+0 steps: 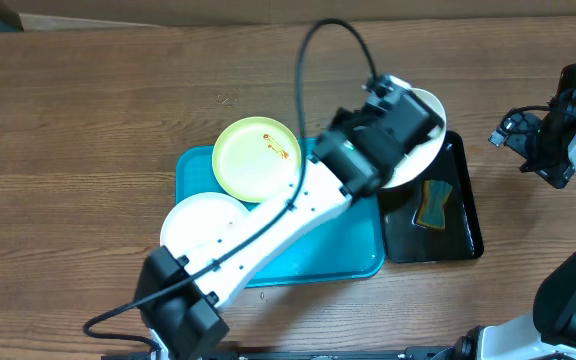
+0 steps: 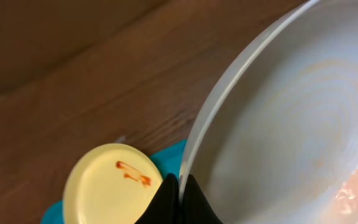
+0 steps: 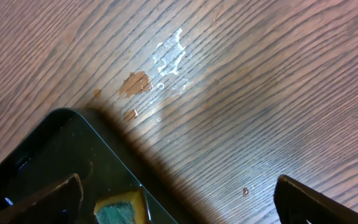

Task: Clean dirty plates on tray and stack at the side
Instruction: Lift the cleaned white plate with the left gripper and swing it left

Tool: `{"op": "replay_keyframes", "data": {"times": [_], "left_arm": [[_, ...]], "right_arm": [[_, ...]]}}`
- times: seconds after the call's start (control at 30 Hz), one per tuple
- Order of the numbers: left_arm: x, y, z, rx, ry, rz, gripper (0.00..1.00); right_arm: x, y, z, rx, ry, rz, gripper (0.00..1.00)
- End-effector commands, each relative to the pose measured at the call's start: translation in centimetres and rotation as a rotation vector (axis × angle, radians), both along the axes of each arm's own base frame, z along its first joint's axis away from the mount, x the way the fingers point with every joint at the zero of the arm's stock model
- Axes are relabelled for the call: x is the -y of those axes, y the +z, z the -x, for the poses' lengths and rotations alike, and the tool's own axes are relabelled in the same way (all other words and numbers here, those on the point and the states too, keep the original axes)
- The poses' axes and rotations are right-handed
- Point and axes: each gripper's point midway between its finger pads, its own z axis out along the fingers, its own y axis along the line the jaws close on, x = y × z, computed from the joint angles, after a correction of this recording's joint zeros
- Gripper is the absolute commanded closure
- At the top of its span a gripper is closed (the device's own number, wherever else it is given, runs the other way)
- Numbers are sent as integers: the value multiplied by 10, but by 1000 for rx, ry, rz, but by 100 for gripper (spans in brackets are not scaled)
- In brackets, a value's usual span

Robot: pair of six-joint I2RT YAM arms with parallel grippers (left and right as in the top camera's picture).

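Observation:
Next, my left gripper puts the white plate it holds down on the bare table (image 1: 121, 159) beside the turquoise tray, opposite the black tray.
The turquoise tray (image 1: 196, 165) lies at the table's middle. On it sit a pale yellow-green plate (image 1: 253, 157) with an orange-red smear and a white plate (image 1: 196, 225). My left gripper (image 1: 393, 120) is shut on the rim of another white plate (image 1: 420, 150), held tilted over the black tray's far left corner. In the left wrist view the fingers (image 2: 180, 196) pinch that plate's rim (image 2: 291, 118), with the yellow-green plate (image 2: 110, 186) below. My right gripper (image 3: 178, 199) is open and empty, above the black tray's corner and the bare table.
A narrow black tray (image 1: 458, 225) holding a yellow-and-green sponge (image 1: 431, 203) stands right of the turquoise tray; both show in the right wrist view, tray (image 3: 55, 149) and sponge (image 3: 120, 210). Wet patches and brown spots (image 3: 138, 81) mark the wood beside it.

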Motion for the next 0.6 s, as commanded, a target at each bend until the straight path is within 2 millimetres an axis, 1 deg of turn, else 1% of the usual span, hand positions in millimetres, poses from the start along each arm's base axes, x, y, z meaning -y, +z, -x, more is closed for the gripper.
{"op": "replay_keyframes", "data": {"times": [0.0, 0.03, 0.17, 0.27, 0.37, 0.57], "left_arm": [[-4, 20, -2, 160, 65, -143, 96], [-3, 21, 0, 183, 73, -167, 96], [-2, 39, 7, 329, 137, -261, 96], [3, 51, 16, 402, 160, -286, 96], [13, 56, 23, 428, 145, -276, 96], [23, 61, 24, 447, 128, -258, 96]], "right_arm": [[3, 11, -2, 30, -11, 21, 0], [3, 11, -2, 30, -11, 21, 0], [3, 11, -2, 30, -11, 21, 0], [3, 11, -2, 30, -11, 21, 0], [3, 11, -2, 30, -11, 21, 0], [3, 11, -2, 30, -11, 21, 0]]}}
